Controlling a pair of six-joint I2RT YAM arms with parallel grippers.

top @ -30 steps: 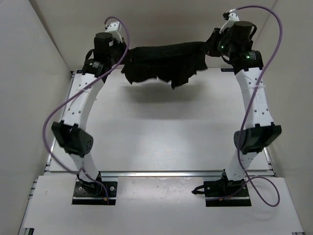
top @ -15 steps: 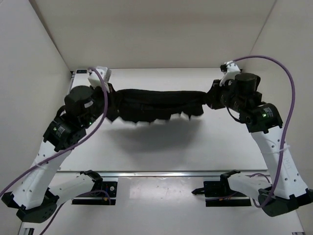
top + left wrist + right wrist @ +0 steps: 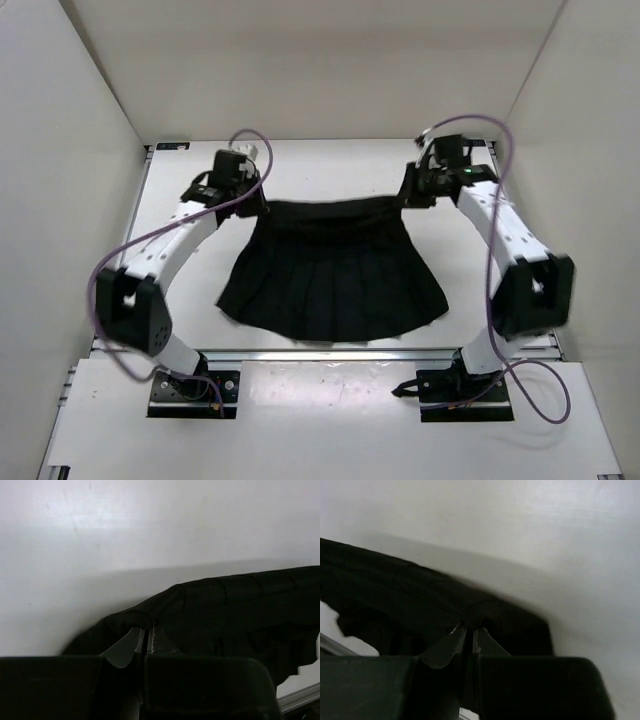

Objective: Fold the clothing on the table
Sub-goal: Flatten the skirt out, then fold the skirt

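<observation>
I will use my left gripper to let go of the waistband corner, now at the skirt's far side, on the skirt's upper pleats (image 3: 263, 254), just inside the skirt's side edge nearest that gripper.
The clothing (image 3: 335, 275), a black pleated skirt, has its lower part spread on the white table (image 3: 330, 165) and its waistband held above it. Its straight waistband is at the far side and its flared hem reaches toward the near rail. My left gripper (image 3: 256, 200) is shut on the waistband's left corner and my right gripper (image 3: 408, 192) on its right corner. In the left wrist view the closed gripper (image 3: 148, 631) pinches dark fabric (image 3: 240, 605) that runs off to the right. In the right wrist view the closed gripper (image 3: 470, 629) bites the fabric (image 3: 395, 595) stretching left.
White upright walls (image 3: 70, 150) close in the table on the left, back and right. An aluminium rail (image 3: 330, 353) runs along the near edge, just below the hem. Purple cables (image 3: 130, 250) loop off both arms.
The skirt, hanging bunched in the air between the grippers earlier, now has its lower part spread on the table, with the waistband still held in the air. Both arms have lowered, with the grippers at the waistband corners.
</observation>
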